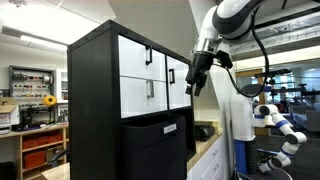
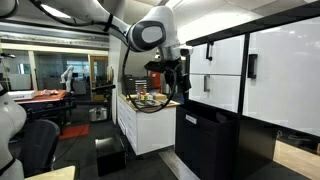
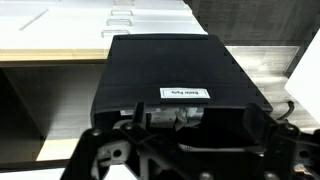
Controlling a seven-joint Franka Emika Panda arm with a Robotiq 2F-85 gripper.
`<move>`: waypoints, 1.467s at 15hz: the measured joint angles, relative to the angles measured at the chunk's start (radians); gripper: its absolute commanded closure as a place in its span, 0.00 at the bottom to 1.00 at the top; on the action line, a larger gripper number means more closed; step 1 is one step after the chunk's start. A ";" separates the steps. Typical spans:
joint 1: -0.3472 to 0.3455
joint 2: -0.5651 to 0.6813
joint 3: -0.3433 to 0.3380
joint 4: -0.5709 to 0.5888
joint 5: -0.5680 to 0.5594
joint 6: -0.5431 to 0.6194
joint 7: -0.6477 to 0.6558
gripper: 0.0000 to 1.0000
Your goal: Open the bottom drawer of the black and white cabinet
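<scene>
The bottom drawer's handle (image 1: pixel 151 89) is on the lower white front, just above the black labelled panel. I move my gripper there next and close it on the handle.
The black and white cabinet (image 1: pixel 95 100) shows in both exterior views (image 2: pixel 215 140). Its bottom drawer (image 1: pixel 140 97) is the lower white front with a small silver handle and looks shut. My gripper (image 1: pixel 195 85) hangs fingers-down beside the cabinet's corner, level with the white fronts and not touching them. It also shows in an exterior view (image 2: pixel 178 85). In the wrist view my gripper (image 3: pixel 180 140) is open and empty, above the black panel with a white label (image 3: pixel 185 93). White fronts with handles (image 3: pixel 150 20) lie beyond it.
The matching upper white drawer (image 1: pixel 137 57) sits above the bottom one. The black labelled panel (image 1: pixel 165 140) juts out below the white fronts. A white counter unit with items (image 2: pixel 145 115) stands behind the arm. A white robot figure (image 1: pixel 275 125) stands beyond.
</scene>
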 measured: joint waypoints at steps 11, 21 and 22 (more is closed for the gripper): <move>0.006 0.055 0.018 0.056 0.000 0.003 0.003 0.00; 0.007 0.069 0.025 0.072 -0.006 0.111 0.005 0.00; 0.007 0.076 0.028 0.077 -0.010 0.131 0.012 0.00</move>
